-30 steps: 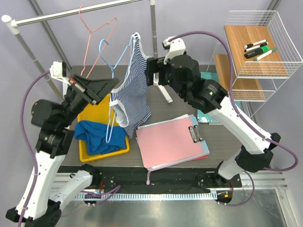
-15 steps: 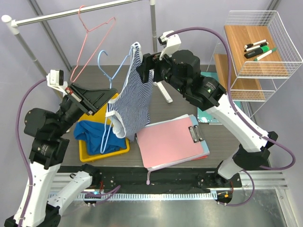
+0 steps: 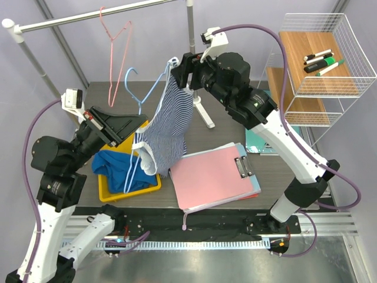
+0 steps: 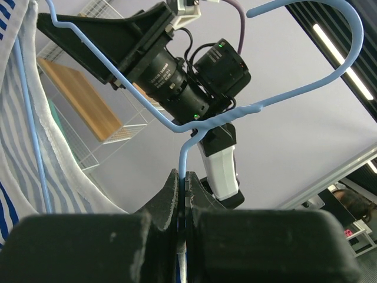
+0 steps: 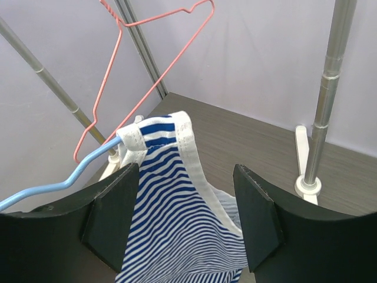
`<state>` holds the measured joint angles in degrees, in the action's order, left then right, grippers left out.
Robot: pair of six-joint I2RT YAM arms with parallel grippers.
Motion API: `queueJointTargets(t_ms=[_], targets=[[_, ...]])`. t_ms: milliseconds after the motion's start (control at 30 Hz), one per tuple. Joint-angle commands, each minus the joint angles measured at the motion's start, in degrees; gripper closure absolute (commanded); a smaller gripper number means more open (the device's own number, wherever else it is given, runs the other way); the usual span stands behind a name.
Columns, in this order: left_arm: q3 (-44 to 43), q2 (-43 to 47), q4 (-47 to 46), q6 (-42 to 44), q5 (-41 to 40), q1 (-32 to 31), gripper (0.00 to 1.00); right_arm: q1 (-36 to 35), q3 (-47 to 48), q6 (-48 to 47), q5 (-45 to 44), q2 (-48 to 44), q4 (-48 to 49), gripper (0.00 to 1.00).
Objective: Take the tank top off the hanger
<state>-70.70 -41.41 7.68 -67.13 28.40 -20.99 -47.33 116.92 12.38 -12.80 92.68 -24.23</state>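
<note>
The strap of the tank top loops over the hanger's end, between the right gripper's open fingers but closer to one of them, so the robot should shift and pinch the strap's white edge (image 5: 135,143).
A blue-and-white striped tank top (image 3: 168,118) hangs on a light blue wire hanger (image 3: 150,94), held tilted above the table. My left gripper (image 3: 136,127) is shut on the hanger's wire below the neck; the left wrist view shows the wire (image 4: 184,177) pinched between the jaws. My right gripper (image 3: 181,75) is open at the top shoulder strap (image 3: 172,62). In the right wrist view its jaws stand wide on either side of the striped cloth (image 5: 171,188), not touching it, and the strap loops over the hanger's end (image 5: 126,141).
A pink hanger (image 3: 118,35) hangs on the rail (image 3: 88,16); the rack's pole and foot (image 3: 203,112) stand behind the tank top. A yellow bin (image 3: 129,190) holds blue cloth (image 3: 115,168). A pink clipboard (image 3: 215,174) lies centre-right. A wire shelf (image 3: 321,56) stands right.
My right gripper has risen and moved to the top strap. My left arm has shifted down-left with the hanger, tilting it. The pink hanger has swung on the rail.
</note>
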Motion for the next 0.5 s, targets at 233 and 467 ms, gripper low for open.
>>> queueJointTargets(t_ms=[233, 467], targets=[[-0.2, 0.3, -2.3, -0.8, 2.7, -0.3, 1.0, 0.7, 3.1, 0.5, 2.1, 1.9, 3.4, 0.36], [-0.4, 0.0, -2.7, -1.5, 3.7, -0.3, 1.0, 0.8, 1.6, 0.0, 4.4, 1.1, 5.9, 0.48]])
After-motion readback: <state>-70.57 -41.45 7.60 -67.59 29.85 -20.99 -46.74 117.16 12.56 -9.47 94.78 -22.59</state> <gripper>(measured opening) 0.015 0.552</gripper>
